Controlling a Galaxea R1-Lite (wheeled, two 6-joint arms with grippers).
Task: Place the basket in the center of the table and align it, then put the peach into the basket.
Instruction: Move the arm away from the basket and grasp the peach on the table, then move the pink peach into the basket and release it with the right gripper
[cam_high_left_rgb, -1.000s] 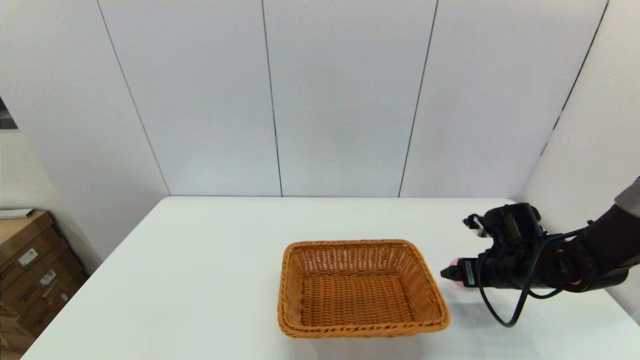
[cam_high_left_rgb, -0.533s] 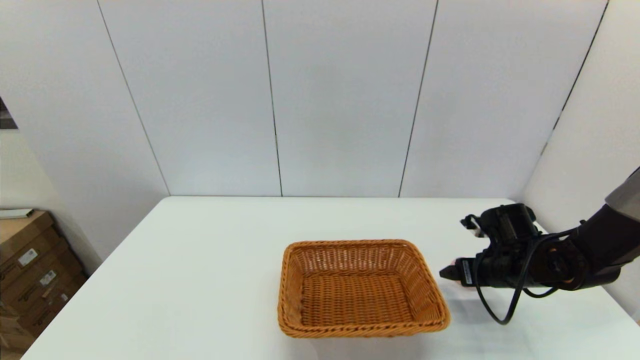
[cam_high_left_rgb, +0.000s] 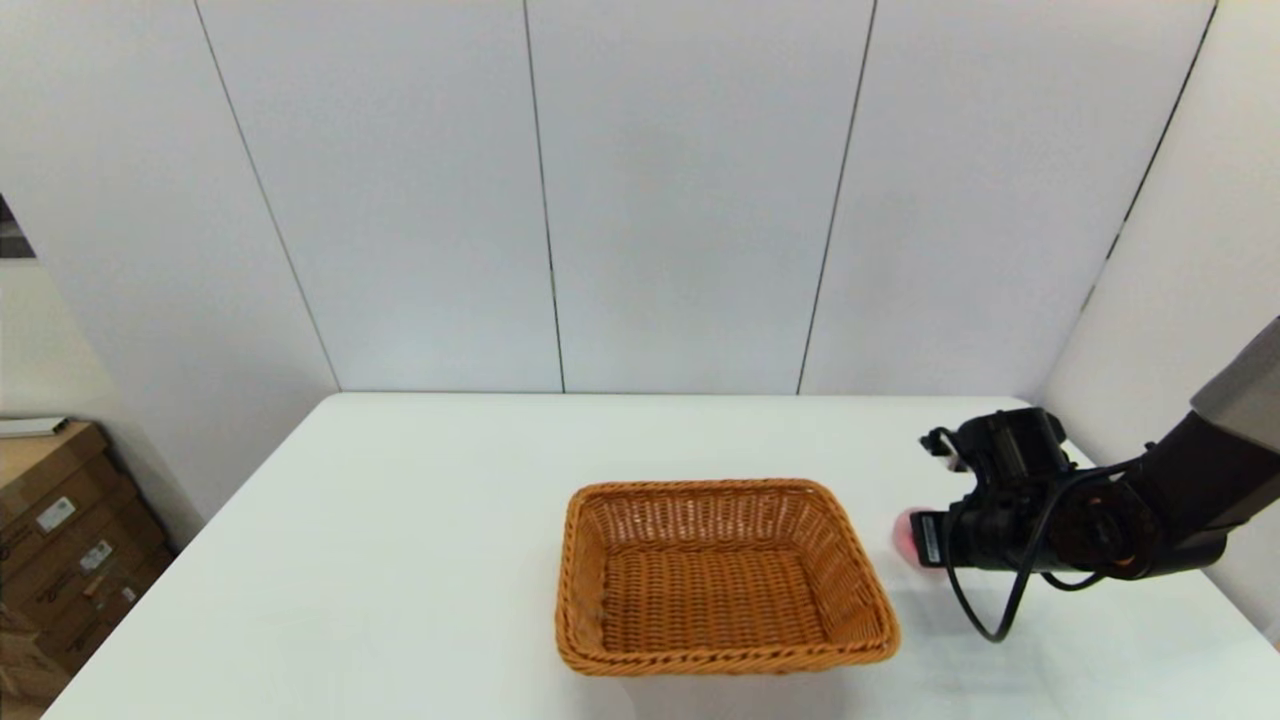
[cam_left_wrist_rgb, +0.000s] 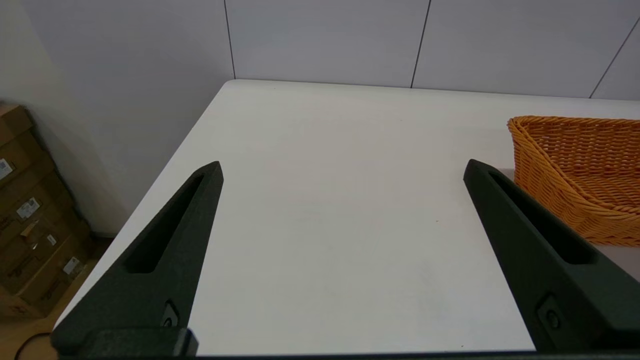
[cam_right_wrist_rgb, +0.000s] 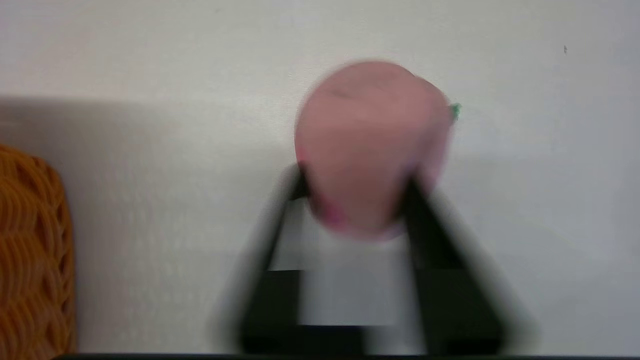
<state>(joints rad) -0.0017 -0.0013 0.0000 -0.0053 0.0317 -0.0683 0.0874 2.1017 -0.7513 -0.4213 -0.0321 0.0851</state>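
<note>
Next, my right gripper releases the peach on the basket's woven bottom (cam_high_left_rgb: 715, 616), near the middle of the basket's front side.
The orange-brown wicker basket (cam_high_left_rgb: 716, 661) sits empty near the middle of the white table (cam_high_left_rgb: 420, 530), slightly toward its front. Just off the basket's right side, my right gripper (cam_high_left_rgb: 912, 540) is shut on the pink peach (cam_high_left_rgb: 904, 533). The right wrist view shows the peach (cam_right_wrist_rgb: 370, 135) pinched between my two fingers (cam_right_wrist_rgb: 425, 215) above the tabletop, with the basket's edge (cam_right_wrist_rgb: 30, 250) off to one side. My left gripper (cam_left_wrist_rgb: 342, 167) hangs open over the table's left part, holding nothing, and the basket (cam_left_wrist_rgb: 575, 165) lies beyond its right finger.
Cardboard boxes (cam_high_left_rgb: 60, 540) are stacked on the floor beyond the table's left edge. A pale panelled wall runs behind the table and close along its right side. A black cable (cam_high_left_rgb: 985, 620) loops down from the right wrist.
My right gripper has turned and sunk slightly beside the basket, so the peach shows more plainly at its tip. The basket has not moved.
</note>
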